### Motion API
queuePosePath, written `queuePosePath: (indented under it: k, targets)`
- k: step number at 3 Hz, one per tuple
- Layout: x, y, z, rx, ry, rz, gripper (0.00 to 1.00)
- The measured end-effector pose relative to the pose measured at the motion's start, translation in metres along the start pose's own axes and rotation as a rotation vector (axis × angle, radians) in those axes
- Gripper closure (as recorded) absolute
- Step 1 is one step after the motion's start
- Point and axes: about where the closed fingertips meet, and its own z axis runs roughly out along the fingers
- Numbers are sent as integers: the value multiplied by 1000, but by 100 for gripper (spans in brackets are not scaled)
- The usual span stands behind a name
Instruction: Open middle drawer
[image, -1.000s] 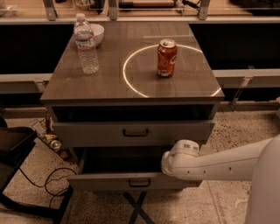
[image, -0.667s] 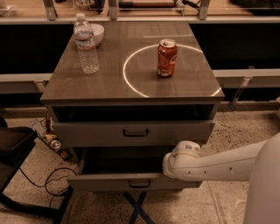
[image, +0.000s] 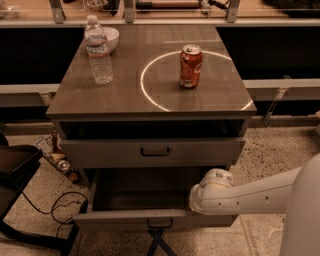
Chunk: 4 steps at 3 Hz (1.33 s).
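Observation:
Next, I release the middle drawer, its front pulled farther out over the dark tape cross (image: 157, 248).
The middle drawer (image: 150, 192) of the wood-topped cabinet (image: 150, 100) is pulled far out, and its plain grey inside shows. Its flat front (image: 115, 220) is nearest the camera, with the small dark bar handle (image: 160, 223) in its middle. The top drawer (image: 152, 151) above it stands slightly out. The bottom drawer is hidden. My white arm (image: 212, 192) reaches in from the right and ends at the right front corner of the middle drawer. My gripper is hidden behind the arm's rounded wrist, at the inside of the drawer front.
On the cabinet top stand a red soda can (image: 190, 66), a clear water bottle (image: 98, 50) and a white bowl (image: 111, 38). A dark chair (image: 15, 170) and cables (image: 55, 210) are on the floor at the left. A dark tape cross (image: 159, 244) is on the floor under the drawer.
The middle drawer's front has slid further out toward the camera. My arm's wrist has moved down and toward the camera with it.

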Motion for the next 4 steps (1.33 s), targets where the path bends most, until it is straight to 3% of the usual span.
queuePosePath:
  k: [2, 4]
  targets:
    - [-1, 48, -8, -103, 29, -5, 100]
    - [-27, 104, -12, -259, -11, -57, 100]
